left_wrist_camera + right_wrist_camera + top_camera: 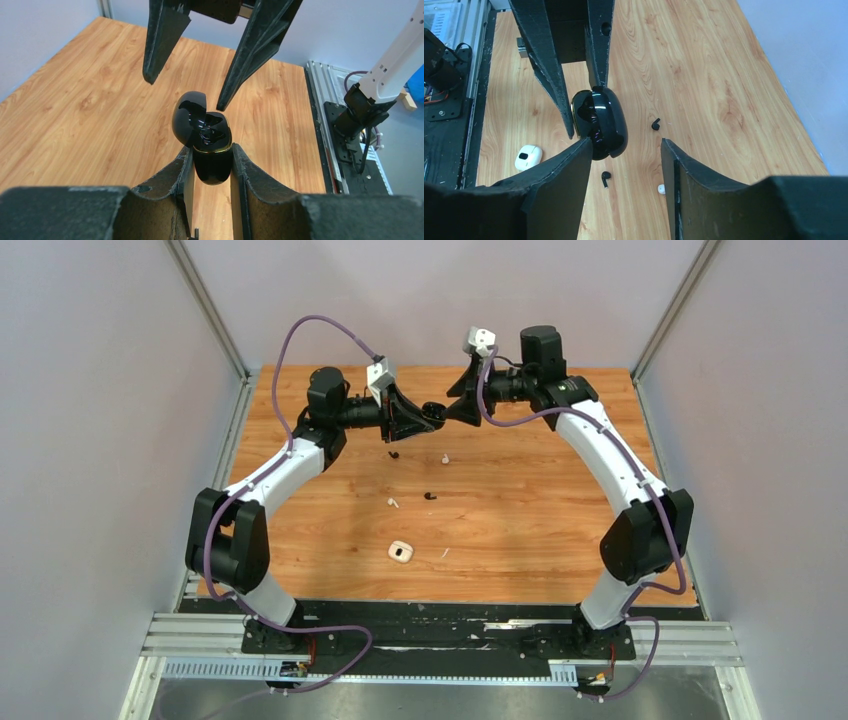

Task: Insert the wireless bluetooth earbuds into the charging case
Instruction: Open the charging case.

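My left gripper is pinching the black charging case beside its opening, so my right gripper needs to hold the case's loose end (607,149) while my left gripper regrips.
My left gripper (212,150) is shut on a glossy black charging case (207,137), held in the air with its lid open. It shows in the top view (436,410) and in the right wrist view (604,122). My right gripper (624,145) is open and empty, facing the left gripper (420,422); one fingertip (221,106) is next to the case's open mouth. On the table lie two black earbuds (393,454) (431,495) and two white earbuds (445,457) (393,503). The right wrist view shows two black buds (655,123) (605,177) and one white bud (661,189).
A white charging case (401,552) lies on the wooden table (560,540) nearer the arm bases; it also shows in the right wrist view (528,157). A tiny white speck (445,552) lies beside it. Grey walls enclose the table on three sides.
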{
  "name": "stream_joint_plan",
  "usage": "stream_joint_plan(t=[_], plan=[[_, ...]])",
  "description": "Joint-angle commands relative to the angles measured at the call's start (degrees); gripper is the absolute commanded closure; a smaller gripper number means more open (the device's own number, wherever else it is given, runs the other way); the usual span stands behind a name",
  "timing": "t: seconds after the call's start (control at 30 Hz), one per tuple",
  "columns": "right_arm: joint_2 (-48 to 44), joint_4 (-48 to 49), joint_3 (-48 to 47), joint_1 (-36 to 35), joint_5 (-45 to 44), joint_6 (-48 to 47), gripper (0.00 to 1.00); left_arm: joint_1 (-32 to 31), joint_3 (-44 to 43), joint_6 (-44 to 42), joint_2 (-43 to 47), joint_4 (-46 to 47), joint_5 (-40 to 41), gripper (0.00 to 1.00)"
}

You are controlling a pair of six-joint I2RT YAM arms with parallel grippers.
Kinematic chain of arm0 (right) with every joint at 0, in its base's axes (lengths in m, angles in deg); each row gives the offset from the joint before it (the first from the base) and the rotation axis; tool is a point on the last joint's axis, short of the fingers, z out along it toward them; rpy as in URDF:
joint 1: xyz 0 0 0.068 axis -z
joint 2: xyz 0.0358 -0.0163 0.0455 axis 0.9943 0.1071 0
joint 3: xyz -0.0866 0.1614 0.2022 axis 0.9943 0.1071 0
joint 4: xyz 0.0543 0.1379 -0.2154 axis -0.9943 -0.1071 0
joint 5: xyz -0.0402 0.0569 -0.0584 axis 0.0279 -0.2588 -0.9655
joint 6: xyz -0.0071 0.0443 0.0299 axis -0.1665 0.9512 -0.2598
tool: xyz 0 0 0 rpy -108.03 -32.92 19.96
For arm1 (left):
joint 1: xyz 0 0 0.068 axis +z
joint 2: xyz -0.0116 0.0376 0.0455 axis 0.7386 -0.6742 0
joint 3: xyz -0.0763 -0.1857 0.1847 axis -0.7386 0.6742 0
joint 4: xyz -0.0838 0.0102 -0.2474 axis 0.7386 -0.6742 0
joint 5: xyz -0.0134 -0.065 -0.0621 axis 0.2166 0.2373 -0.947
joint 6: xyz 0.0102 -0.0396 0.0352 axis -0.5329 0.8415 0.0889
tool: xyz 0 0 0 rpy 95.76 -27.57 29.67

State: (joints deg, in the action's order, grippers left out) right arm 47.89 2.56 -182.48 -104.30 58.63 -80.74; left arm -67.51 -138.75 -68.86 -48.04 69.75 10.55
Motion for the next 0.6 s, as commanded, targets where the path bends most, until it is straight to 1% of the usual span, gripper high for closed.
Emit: stream_joint_plan(t=[0.0, 0.1, 0.3, 0.5, 0.57], plan=[[1.42, 0.35, -2.61, -0.64, 0.81, -1.83, 0.48, -0.14, -2.78, 0.01, 0.57, 2.1, -1.68, 1.0], [1.89, 0.4, -3.23, -0.86, 1.12, -1.77, 0.51, -0.14, -2.94, 0.49, 0.39, 2.55, -1.82, 1.0], [2.31, 1.21, -3.56, -0.91, 1.83, -0.64, 0.6, -0.14, -2.98, 0.28, 0.21, 2.77, -2.79, 1.0], [2.53, 1.36, -3.73, -1.0, 3.47, 0.08, 0.81, -0.14, -3.14, -0.24, 0.03, 2.55, -2.88, 1.0], [2.42, 1.33, -3.61, -1.08, 3.49, 0.06, 0.94, -0.14, -3.24, -0.25, -0.13, 2.21, -2.42, 1.0]])
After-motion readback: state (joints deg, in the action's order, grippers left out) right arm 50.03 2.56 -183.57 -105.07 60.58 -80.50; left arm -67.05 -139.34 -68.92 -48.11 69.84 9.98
